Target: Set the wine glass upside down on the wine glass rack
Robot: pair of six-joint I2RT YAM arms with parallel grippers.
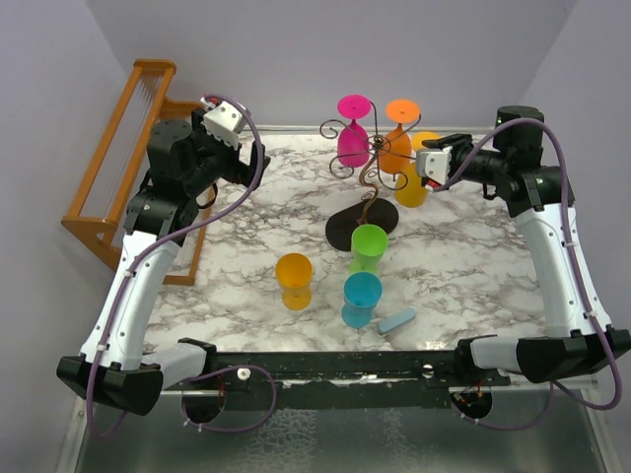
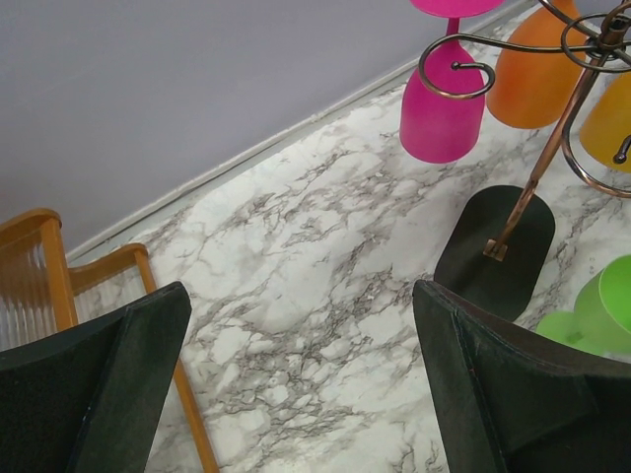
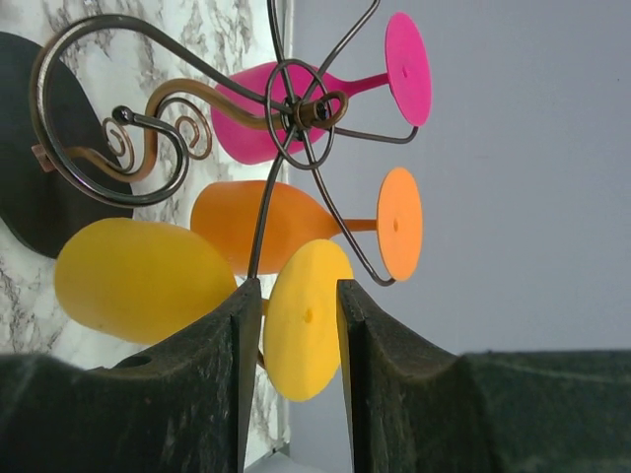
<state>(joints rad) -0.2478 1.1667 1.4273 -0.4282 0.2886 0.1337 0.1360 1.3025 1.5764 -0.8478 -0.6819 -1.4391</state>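
Observation:
My left gripper should close on the far side of the rim (image 1: 286, 256) of the orange glass that stands on the marble by the blue glass.
The wine glass rack (image 1: 373, 182) is a dark wire tree on a black oval base (image 1: 360, 229); it also shows in the left wrist view (image 2: 552, 148) and the right wrist view (image 3: 296, 108). A pink glass (image 1: 352, 143) and an orange glass (image 1: 396, 148) hang on it upside down. A yellow wine glass (image 1: 411, 187) hangs foot-up on the right arm, a wire passing between its bowl (image 3: 138, 281) and foot (image 3: 301, 325). My right gripper (image 1: 424, 165) (image 3: 293, 286) has its jaws partly apart round that foot. My left gripper (image 1: 237, 138) (image 2: 301, 296) is open and empty above the marble.
A large wooden stepped rack (image 1: 118, 168) (image 2: 49, 266) stands at the table's left edge. An orange glass (image 1: 294, 281), a green glass (image 1: 368, 246) (image 2: 601, 305) and a blue glass (image 1: 362, 299) sit on the marble in front of the wire rack, with a pale blue flat piece (image 1: 397, 320) beside them.

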